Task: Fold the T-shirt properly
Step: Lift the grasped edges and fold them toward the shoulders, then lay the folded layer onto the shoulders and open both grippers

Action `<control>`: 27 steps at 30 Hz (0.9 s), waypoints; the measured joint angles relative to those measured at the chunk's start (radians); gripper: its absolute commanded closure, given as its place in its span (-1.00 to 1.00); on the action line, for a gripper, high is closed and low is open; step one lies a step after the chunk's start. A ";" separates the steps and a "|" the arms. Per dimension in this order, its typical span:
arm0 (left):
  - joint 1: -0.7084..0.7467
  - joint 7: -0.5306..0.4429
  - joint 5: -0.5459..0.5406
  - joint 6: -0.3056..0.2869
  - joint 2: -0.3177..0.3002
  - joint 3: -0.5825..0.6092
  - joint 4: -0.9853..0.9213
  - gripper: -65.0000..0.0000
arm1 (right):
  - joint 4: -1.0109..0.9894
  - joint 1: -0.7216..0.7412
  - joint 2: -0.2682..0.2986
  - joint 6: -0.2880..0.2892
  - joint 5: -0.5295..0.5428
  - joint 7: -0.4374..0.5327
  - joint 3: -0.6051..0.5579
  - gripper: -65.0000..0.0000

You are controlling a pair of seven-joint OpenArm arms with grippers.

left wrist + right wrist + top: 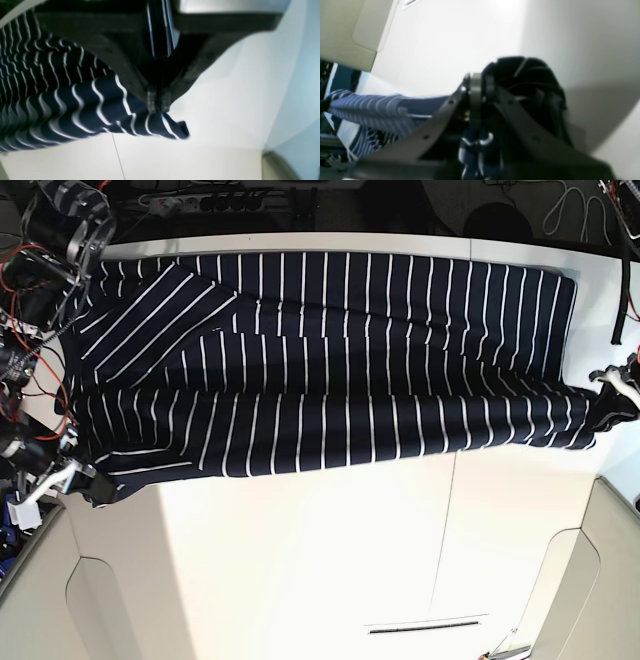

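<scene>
Next, I release the T-shirt's far corner with my right gripper on the shirt's striped fabric (92, 333) at the shoulders.
The T-shirt (330, 370), dark navy with thin white stripes, lies spread across the far half of the white table (330, 560). My left gripper (612, 392) at the right edge of the base view is shut on the shirt's near right corner. In the left wrist view the fingertips (152, 102) pinch the striped hem (100, 107), lifted a little off the table. My right gripper (72, 472) at the left edge is shut on the near left corner. In the right wrist view fabric (480, 145) is bunched between its shut jaws, and the shirt (377, 107) stretches away to the left.
Red and black cables (35, 290) and arm hardware crowd the left edge. A power strip (200, 200) and cords lie behind the table's far edge. Beige rounded panels (600, 580) flank the near corners. A thin seam (448, 530) runs across the table.
</scene>
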 measured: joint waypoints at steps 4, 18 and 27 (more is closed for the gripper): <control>0.060 0.011 -0.051 0.000 0.000 -0.041 0.047 1.00 | 0.067 -0.101 0.030 0.005 0.030 -0.016 0.000 1.00; 0.214 0.012 -0.008 0.000 0.000 -0.044 0.114 1.00 | 0.446 -0.448 0.030 0.008 0.066 -0.009 0.043 1.00; 0.297 0.011 0.000 0.000 0.001 -0.044 0.114 1.00 | 0.460 -0.602 0.006 0.008 0.074 -0.007 0.044 1.00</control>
